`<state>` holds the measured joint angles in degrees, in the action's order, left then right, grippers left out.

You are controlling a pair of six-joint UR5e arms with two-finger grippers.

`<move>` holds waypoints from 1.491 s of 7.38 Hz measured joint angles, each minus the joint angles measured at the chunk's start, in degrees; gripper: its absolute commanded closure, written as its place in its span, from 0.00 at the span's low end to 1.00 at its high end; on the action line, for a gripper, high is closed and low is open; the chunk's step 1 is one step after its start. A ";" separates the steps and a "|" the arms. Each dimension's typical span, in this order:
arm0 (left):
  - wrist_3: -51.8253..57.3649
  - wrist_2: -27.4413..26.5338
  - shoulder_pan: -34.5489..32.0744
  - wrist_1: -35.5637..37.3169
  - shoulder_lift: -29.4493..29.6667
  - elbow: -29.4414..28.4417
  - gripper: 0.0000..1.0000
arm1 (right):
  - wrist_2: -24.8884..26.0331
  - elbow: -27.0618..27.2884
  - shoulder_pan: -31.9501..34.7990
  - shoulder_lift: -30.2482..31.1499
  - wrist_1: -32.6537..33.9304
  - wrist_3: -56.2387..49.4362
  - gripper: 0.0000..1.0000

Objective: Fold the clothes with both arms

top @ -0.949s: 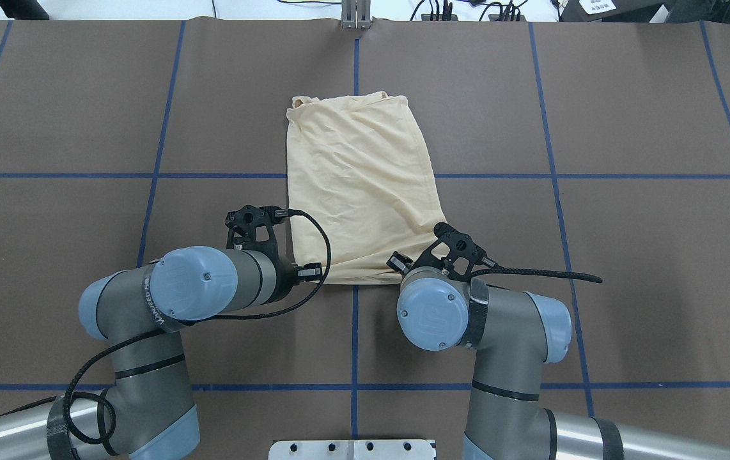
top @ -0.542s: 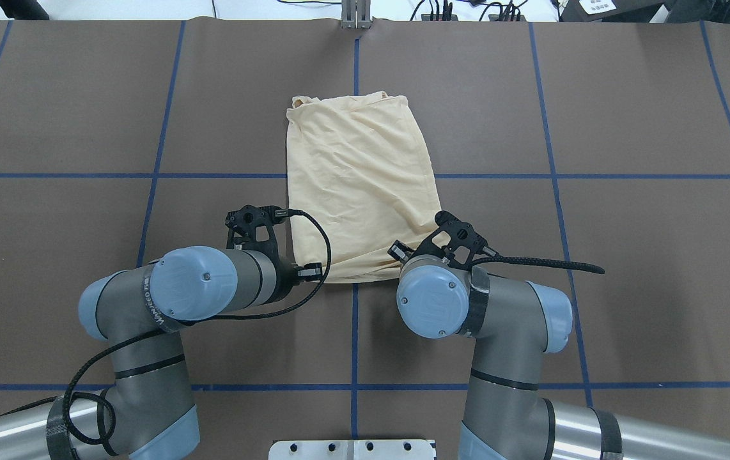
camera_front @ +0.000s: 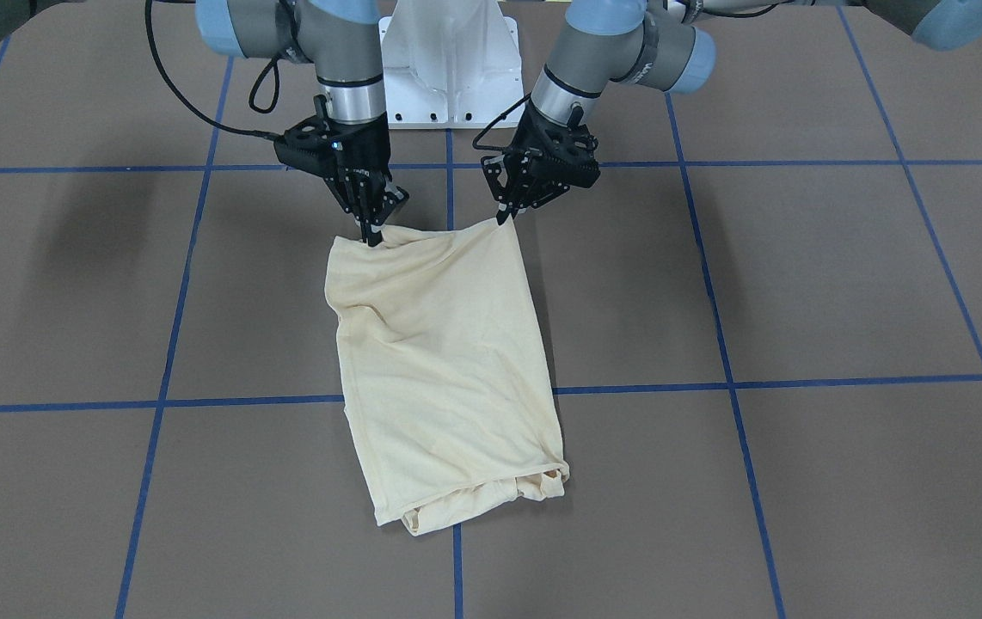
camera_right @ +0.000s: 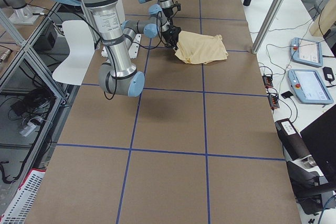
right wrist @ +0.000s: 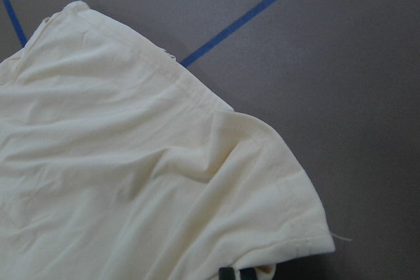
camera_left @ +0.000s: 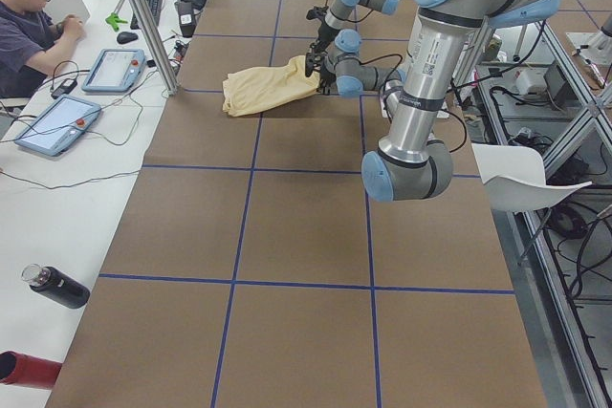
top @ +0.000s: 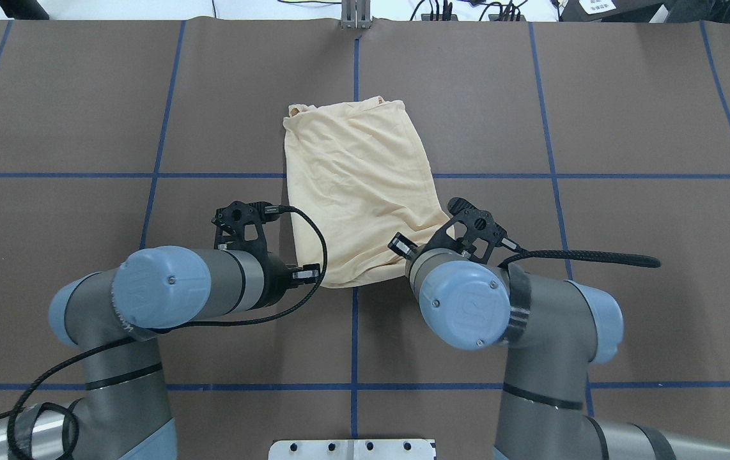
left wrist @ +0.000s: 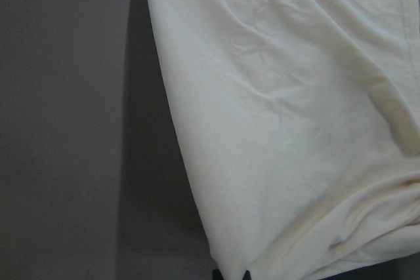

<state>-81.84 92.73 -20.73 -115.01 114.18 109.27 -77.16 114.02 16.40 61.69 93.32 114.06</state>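
My left gripper is to let go of the T-shirt corner it has, and will do so just on the pedestal's side of the crosswise blue line [camera_front: 547, 365] [left wrist: 155, 6].
The pale cream T-shirt [camera_front: 444, 370] lies folded into a narrow rectangle, plain side up, across the table's middle [top: 355, 185]; no print or label shows. My left gripper [camera_front: 504, 217] is shut on one near corner of it. My right gripper [camera_front: 371, 239] is shut on the other near corner. Both corners hang lifted off the table while the far end [camera_front: 474, 503] rests on it. In the overhead view both grippers show beyond their wrists. In the left wrist view the fingertips [left wrist: 230, 275] pinch the cloth's edge [left wrist: 282, 129]. In the right wrist view the fingertips [right wrist: 236, 273] pinch the hem [right wrist: 197, 181].
The brown table cover [top: 627, 128] carries a grid of blue tape lines. The white pedestal base [camera_front: 448, 60] stands behind the grippers. An operator [camera_left: 29, 7] sits at a side bench with tablets [camera_left: 115, 69] and a dark bottle [camera_left: 57, 286].
Both grippers have risen with the shirt's near corners. The right arm has shifted slightly to the right and the left elbow slightly to the left. The near edge is now bunched and lifted.
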 measured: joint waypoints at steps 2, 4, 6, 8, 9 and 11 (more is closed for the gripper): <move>-1.34 0.82 2.73 3.89 -4.37 10.71 1.00 | 0.28 12.61 -6.56 0.76 10.54 0.19 1.00; -2.93 0.95 5.40 12.13 -4.91 18.15 1.00 | 0.24 18.10 -7.69 0.39 16.06 -0.56 1.00; -0.53 0.98 3.44 17.97 -0.33 15.07 1.00 | 0.02 11.21 -1.75 -2.30 13.24 -6.39 1.00; 4.03 1.14 -2.74 18.94 4.55 6.83 1.00 | -0.08 -1.07 5.03 -5.22 4.58 -10.37 1.00; 5.96 1.15 -5.54 18.87 6.65 2.22 1.00 | -0.09 -6.48 6.92 -6.61 1.08 -11.52 1.00; 9.62 1.07 -9.83 17.93 10.19 -6.19 1.00 | -0.10 -13.33 8.61 -8.40 -3.16 -12.67 1.00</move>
<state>-72.22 93.79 -30.56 -97.07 124.36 103.08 -77.26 100.69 25.01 53.29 90.16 101.39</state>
